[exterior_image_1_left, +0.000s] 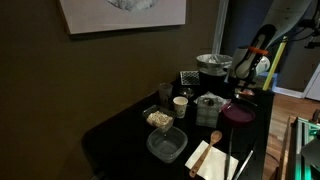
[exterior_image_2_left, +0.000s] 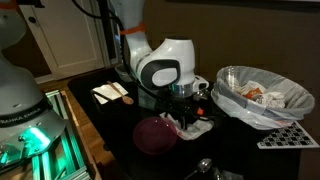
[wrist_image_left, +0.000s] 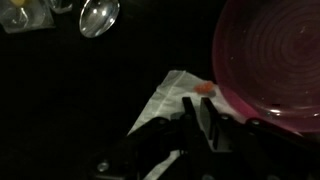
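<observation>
Closed, empty fingers are over the white napkin beside the orange bit; I should open, turn and pinch the napkin's edge (wrist_image_left: 157, 101) facing the spoon.
My gripper (wrist_image_left: 176, 118) hangs low over a white napkin (wrist_image_left: 168, 97) that lies crumpled on the black table. Its two dark fingers stand close together with only a thin gap, and nothing shows between them. A small orange bit (wrist_image_left: 204, 88) lies at the napkin's edge, right beside a purple plate (wrist_image_left: 270, 60). In an exterior view the gripper (exterior_image_2_left: 186, 104) sits just above the napkin (exterior_image_2_left: 198, 126), with the plate (exterior_image_2_left: 155, 133) in front of it. The plate (exterior_image_1_left: 238, 114) also shows in an exterior view, next to the arm (exterior_image_1_left: 250, 62).
A trash bin lined with clear plastic (exterior_image_2_left: 262, 95) holds scraps beside the arm. A metal spoon (wrist_image_left: 98, 15) and a plastic bag (wrist_image_left: 15, 14) lie beyond the napkin. Cups, a tissue box, a clear container (exterior_image_1_left: 166, 146) and a wooden spoon on paper (exterior_image_1_left: 212, 150) fill the table's far part.
</observation>
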